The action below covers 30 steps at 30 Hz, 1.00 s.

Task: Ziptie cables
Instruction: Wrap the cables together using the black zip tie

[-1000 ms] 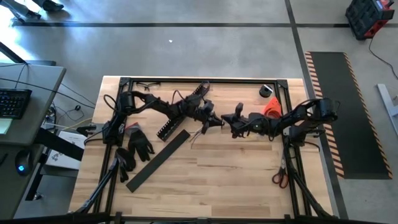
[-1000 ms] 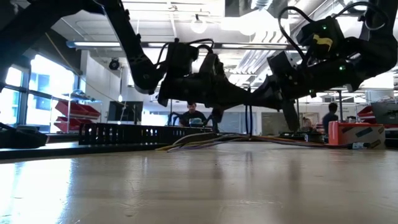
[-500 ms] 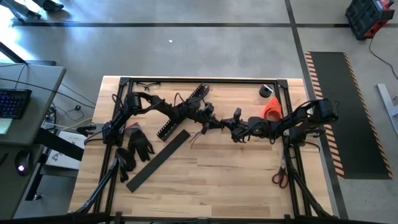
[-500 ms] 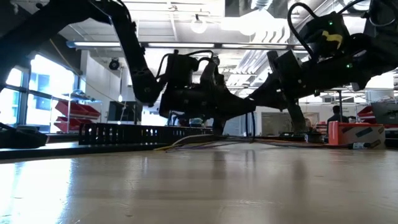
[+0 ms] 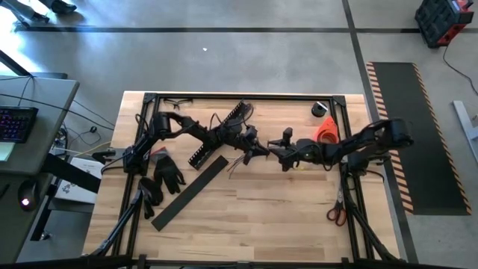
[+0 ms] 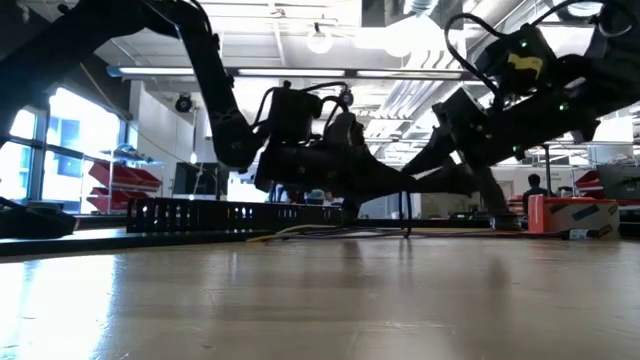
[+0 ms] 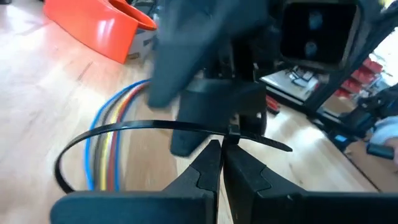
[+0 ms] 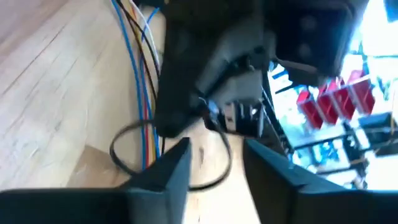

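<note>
The bend of the ziptie's slack loop is between my right gripper's fingers, so next my right gripper backs away and pinches the ziptie's loose end (image 7: 277,145) next to my left gripper.
The cables (image 7: 111,146), thin blue, yellow and red wires, lie on the wooden table at its middle (image 5: 240,160). A black ziptie (image 7: 124,129) loops loosely around them; the right wrist view shows the same ziptie loop (image 8: 121,155). My left gripper (image 7: 222,146) is shut on the ziptie and reaches in from the table's left (image 5: 258,152). My right gripper (image 8: 217,168) faces it from the right (image 5: 275,154). It is open, and a bend of the ziptie shows between its fingers. My left gripper pinches the ziptie's strap (image 7: 235,135) at its fingertips, where the loop closes and the tail runs on. The fingers come nearly level from the table's left and lie across the strap. The loop stands open around the wires, slack.
A black slotted channel (image 5: 218,133) and a flat black strip (image 5: 190,193) lie left of the middle, with black gloves (image 5: 168,170) beside them. An orange object (image 5: 326,128) and a tape roll (image 5: 320,109) sit far right, red-handled scissors (image 5: 335,213) near right. People (image 6: 535,190) show beyond the table.
My left gripper has sunk toward the table with the ziptie. My right gripper has tipped more steeply downward, and its fingers have opened close to the left gripper. The wires lie lower on the table than before.
</note>
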Each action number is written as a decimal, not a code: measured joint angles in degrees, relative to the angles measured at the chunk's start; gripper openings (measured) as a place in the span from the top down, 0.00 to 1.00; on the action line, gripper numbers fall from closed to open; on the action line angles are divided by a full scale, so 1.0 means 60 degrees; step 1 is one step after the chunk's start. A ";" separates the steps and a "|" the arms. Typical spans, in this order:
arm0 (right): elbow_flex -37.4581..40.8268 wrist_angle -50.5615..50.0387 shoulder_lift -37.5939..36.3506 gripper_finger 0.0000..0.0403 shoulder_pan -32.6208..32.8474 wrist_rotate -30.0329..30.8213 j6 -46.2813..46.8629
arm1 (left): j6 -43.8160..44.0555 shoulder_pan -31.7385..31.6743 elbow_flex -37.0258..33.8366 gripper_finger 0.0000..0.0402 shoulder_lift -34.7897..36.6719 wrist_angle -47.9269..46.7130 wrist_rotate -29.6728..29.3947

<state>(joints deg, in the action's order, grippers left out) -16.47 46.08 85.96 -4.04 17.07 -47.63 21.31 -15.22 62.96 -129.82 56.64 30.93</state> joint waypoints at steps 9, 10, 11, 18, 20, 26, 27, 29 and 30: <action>-0.0389 -0.4826 -0.2694 0.43 0.0055 -0.0071 0.5263 | -0.1106 0.0451 0.0004 1.00 -0.0044 0.0056 -0.1217; -0.0610 -0.5547 -0.2948 0.43 0.0053 -0.0400 0.6271 | -0.1148 0.0480 0.0011 1.00 -0.0073 0.0067 -0.1268; -0.0861 -0.6221 -0.3132 0.42 0.0056 -0.0752 0.7220 | -0.1152 0.0508 0.0011 1.00 -0.0114 0.0102 -0.1396; -0.1461 -0.7840 -0.2874 0.46 0.0652 -0.1260 1.1052 | -0.1349 0.0575 0.0030 1.00 -0.0760 0.1179 -0.2250; -0.1461 -0.7699 -0.2516 0.46 0.0958 -0.0723 1.1579 | -0.1344 0.0578 0.0151 1.00 -0.0996 0.1364 -0.2252; -0.1462 -0.6563 -0.1193 0.46 0.1503 0.0974 1.2596 | -0.1411 0.0640 0.0818 1.00 -0.1552 0.1319 -0.2207; -0.1463 -0.6487 -0.1071 0.46 0.1537 0.1133 1.2650 | -0.1414 0.0657 0.0905 1.00 -0.1583 0.1274 -0.2207; -0.1464 -0.6355 -0.0892 0.46 0.1604 0.1263 1.2656 | -0.1508 0.0686 0.0930 1.00 -0.1588 0.1207 -0.2248; -0.1464 -0.6312 -0.0828 0.46 0.1627 0.1324 1.2713 | -0.1608 0.0702 0.0933 1.00 -0.1588 0.1170 -0.2276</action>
<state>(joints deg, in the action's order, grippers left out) -25.26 8.21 80.99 5.72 25.02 28.65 11.66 -11.00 68.55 -139.35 63.66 17.28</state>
